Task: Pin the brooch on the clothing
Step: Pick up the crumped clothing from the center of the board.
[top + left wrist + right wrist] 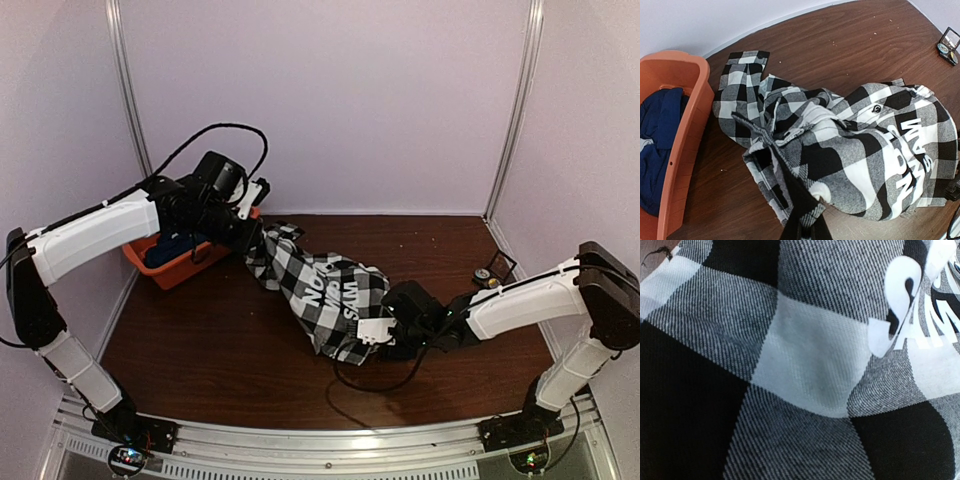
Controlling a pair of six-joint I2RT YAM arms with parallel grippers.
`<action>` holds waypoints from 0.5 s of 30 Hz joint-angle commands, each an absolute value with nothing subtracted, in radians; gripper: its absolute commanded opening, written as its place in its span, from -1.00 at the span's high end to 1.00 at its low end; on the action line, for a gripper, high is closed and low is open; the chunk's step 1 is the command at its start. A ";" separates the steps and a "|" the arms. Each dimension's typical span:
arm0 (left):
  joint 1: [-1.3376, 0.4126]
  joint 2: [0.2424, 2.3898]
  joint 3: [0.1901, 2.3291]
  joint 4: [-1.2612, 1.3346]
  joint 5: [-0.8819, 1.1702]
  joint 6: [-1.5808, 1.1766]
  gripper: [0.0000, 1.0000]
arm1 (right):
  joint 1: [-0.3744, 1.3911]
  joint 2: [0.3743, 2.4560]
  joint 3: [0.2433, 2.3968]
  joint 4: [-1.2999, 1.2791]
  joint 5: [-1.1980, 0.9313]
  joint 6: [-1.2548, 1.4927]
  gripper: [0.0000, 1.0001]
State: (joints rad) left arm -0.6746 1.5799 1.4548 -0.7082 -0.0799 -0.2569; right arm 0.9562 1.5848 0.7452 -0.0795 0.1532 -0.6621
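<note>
The clothing lies bunched and my left gripper holds a fold of it beside the bin, so I will lower that fold and take the clothing's near edge (857, 207).
The clothing (320, 285), a black-and-white checked shirt with white block lettering, lies crumpled in the middle of the brown table. My left gripper (252, 232) is shut on a fold at its far-left corner; in the left wrist view that fold (805, 200) runs down between the dark fingertips (790, 231). My right gripper (368, 335) sits at the shirt's near-right edge. Checked cloth (805, 365) fills the right wrist view and hides its fingers. A little open black case with small round pieces inside lies at the far right (944, 48), apart from both grippers.
An orange bin (175, 265) stands at the back left, next to the shirt, with a dark navy garment (657, 145) inside it. White walls close off the table at the back and on both sides. A black cable (375, 385) loops under the right arm.
</note>
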 commanded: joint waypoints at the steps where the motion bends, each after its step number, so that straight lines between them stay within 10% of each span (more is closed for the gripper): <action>1: -0.659 1.571 1.440 -0.676 -0.068 -0.266 1.00 | 0.965 1.569 0.718 -0.053 0.119 -0.656 -0.35; 5: -0.655 1.567 1.432 -0.666 -0.067 -0.268 1.00 | 0.964 1.581 0.724 -0.058 0.117 -0.658 -0.27; 11: -0.651 1.562 1.424 -0.651 -0.062 -0.270 1.00 | 0.963 1.633 0.752 -0.064 0.185 -0.632 0.88; 15: -0.647 1.538 1.438 -0.630 -0.060 -0.250 1.00 | 0.955 1.557 0.744 -0.040 0.286 -0.620 1.00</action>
